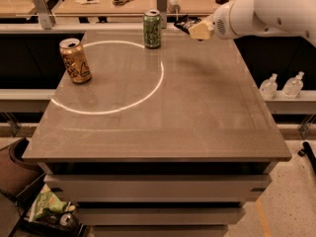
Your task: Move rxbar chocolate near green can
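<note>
I should have my gripper release the rxbar chocolate on the grey table's far edge (171, 35), next to the green can.
The rxbar chocolate (185, 22) is a dark glossy bar held in the air above the table's far edge, to the right of the green can. My gripper (197, 30) is shut on its right end, with pale fingers (201, 31) wrapped around it. The green can (152, 29) stands upright at the far middle of the table, a short gap to the left of the bar. My white arm (266, 11) reaches in from the upper right.
A gold-orange can (75, 60) stands at the far left of the grey table (163, 122). A bright ring of light lies on the tabletop. Two small clear bottles (281, 85) sit on a ledge to the right. A workbench with tools runs behind.
</note>
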`<state>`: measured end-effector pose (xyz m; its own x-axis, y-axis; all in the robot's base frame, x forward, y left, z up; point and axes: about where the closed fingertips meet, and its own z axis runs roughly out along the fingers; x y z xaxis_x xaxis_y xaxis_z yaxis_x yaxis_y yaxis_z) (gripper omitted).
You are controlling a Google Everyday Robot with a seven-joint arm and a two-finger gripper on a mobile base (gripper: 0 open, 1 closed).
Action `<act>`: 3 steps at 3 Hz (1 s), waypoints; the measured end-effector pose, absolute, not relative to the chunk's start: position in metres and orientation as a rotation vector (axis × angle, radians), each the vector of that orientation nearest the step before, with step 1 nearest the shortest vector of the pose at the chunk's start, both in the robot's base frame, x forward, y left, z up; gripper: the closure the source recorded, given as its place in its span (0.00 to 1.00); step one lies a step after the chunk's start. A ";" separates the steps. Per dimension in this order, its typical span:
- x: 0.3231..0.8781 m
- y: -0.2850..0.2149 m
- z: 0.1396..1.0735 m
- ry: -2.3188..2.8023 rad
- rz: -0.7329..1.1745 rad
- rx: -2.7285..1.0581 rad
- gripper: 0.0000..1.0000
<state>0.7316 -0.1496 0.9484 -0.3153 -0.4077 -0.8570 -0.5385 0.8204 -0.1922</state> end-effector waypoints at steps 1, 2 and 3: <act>0.763 -0.137 0.936 1.927 0.172 -0.688 1.00; 0.785 -0.125 0.908 1.910 0.242 -0.660 1.00; 0.800 -0.110 0.875 1.918 0.318 -0.651 1.00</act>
<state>0.7998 -0.1101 0.8755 -0.3143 -0.2970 -0.9017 -0.5718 0.8174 -0.0699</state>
